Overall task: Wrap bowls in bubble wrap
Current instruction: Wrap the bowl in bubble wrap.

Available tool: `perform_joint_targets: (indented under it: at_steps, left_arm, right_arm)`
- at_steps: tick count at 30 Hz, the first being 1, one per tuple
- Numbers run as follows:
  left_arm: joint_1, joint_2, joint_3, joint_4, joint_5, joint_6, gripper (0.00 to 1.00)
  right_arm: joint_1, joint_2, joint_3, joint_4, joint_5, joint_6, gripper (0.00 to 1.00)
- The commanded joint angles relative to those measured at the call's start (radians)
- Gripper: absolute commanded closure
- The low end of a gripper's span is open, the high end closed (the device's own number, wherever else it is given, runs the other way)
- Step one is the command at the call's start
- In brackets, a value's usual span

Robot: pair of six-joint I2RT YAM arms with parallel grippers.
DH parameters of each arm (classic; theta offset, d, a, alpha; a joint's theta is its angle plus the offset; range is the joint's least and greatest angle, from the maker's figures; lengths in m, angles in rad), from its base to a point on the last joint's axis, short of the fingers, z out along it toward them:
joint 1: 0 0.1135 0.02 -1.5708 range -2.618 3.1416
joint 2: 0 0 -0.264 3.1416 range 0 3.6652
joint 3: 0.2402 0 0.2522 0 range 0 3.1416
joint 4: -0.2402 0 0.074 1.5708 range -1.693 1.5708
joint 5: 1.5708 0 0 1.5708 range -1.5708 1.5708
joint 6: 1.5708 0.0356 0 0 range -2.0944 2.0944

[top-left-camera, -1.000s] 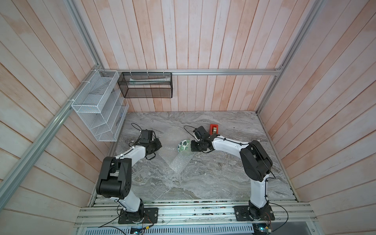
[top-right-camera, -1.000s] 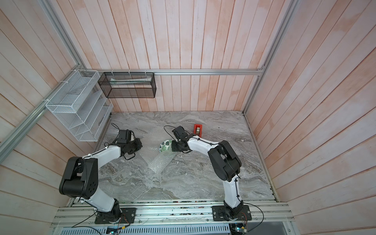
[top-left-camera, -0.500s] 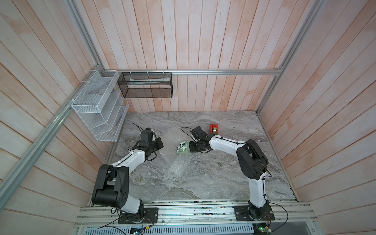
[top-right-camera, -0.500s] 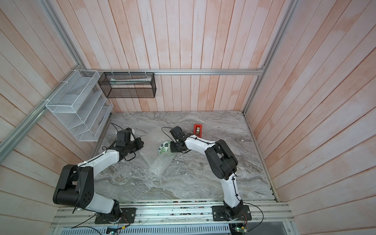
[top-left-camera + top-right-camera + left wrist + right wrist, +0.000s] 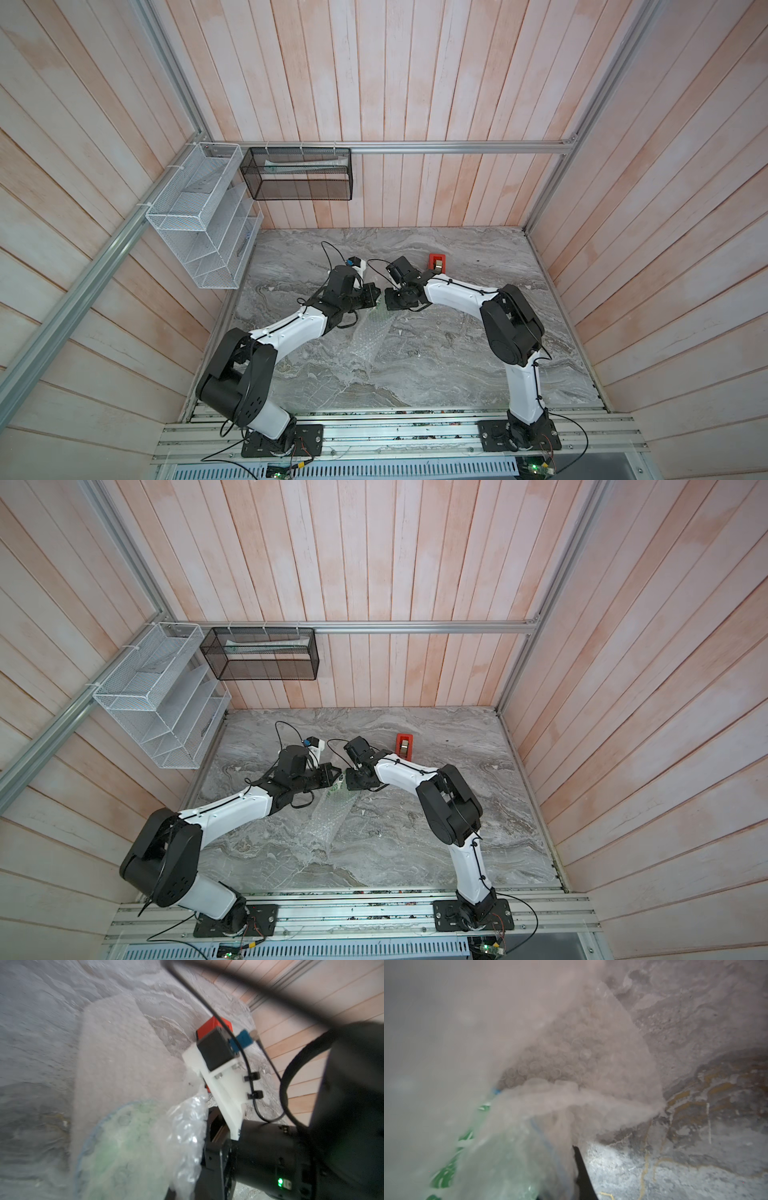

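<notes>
My right gripper should open and pinch both layers together, since my left gripper holds the wrap edge outside my right gripper's grip on the wrapped rim (image 5: pixel 555 1148).
The bowl (image 5: pixel 381 306) (image 5: pixel 337 788) sits mid-table, mostly hidden between the two grippers in both top views. Through the bubble wrap (image 5: pixel 187 1126), its green leaf prints (image 5: pixel 444 1176) and bluish rim (image 5: pixel 108 1118) show. A band of bubble wrap (image 5: pixel 368 338) (image 5: pixel 328 818) trails from the bowl toward the table front. My left gripper (image 5: pixel 372 293) (image 5: pixel 333 777) is shut on a wrap edge drawn over the bowl; its fingers are hidden in the left wrist view. My right gripper (image 5: pixel 390 302) (image 5: pixel 349 786) is shut on the bowl's wrapped rim, with one dark finger (image 5: pixel 581 1172) showing.
A red tape dispenser (image 5: pixel 437 262) (image 5: pixel 405 746) (image 5: pixel 214 1024) stands behind the right wrist. A white wire rack (image 5: pixel 199 220) and a black mesh basket (image 5: pixel 299 174) hang on the back-left walls. The two wrists nearly touch over the bowl.
My left gripper has swung right from the table's left part up to the bowl, pulling wrap over it. The right gripper and bowl shifted slightly left. The bowl is now mostly covered.
</notes>
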State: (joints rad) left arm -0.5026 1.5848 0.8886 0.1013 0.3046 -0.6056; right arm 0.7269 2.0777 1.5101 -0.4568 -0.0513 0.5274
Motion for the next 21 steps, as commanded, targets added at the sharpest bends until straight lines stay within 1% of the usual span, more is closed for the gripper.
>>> perform_joint_targets:
  at_steps: [1,4,12,15,17,21]
  left_arm:
    - [-0.030,0.068,0.016,0.063,0.024,-0.041,1.00]
    - [-0.037,0.106,0.013,0.083,0.031,-0.051,1.00]
    - [-0.040,0.174,0.001,0.099,0.031,-0.055,1.00]
    - [-0.040,0.190,0.008,0.101,0.027,-0.056,1.00]
    - [-0.039,0.202,0.017,0.093,0.025,-0.056,1.00]
    - [-0.039,0.222,0.036,0.075,0.022,-0.054,1.00]
  right_arm:
    - [0.003,0.061,-0.005,-0.071,0.060,-0.008,1.00]
    - [0.003,0.052,-0.008,-0.054,0.030,-0.001,1.00]
    - [-0.003,-0.019,-0.068,0.042,-0.098,0.038,1.00]
    - [-0.007,-0.061,-0.097,0.061,-0.121,0.050,0.94]
    - [-0.016,-0.093,-0.124,0.078,-0.134,0.058,0.86]
    - [-0.038,-0.164,-0.183,0.120,-0.160,0.080,0.73]
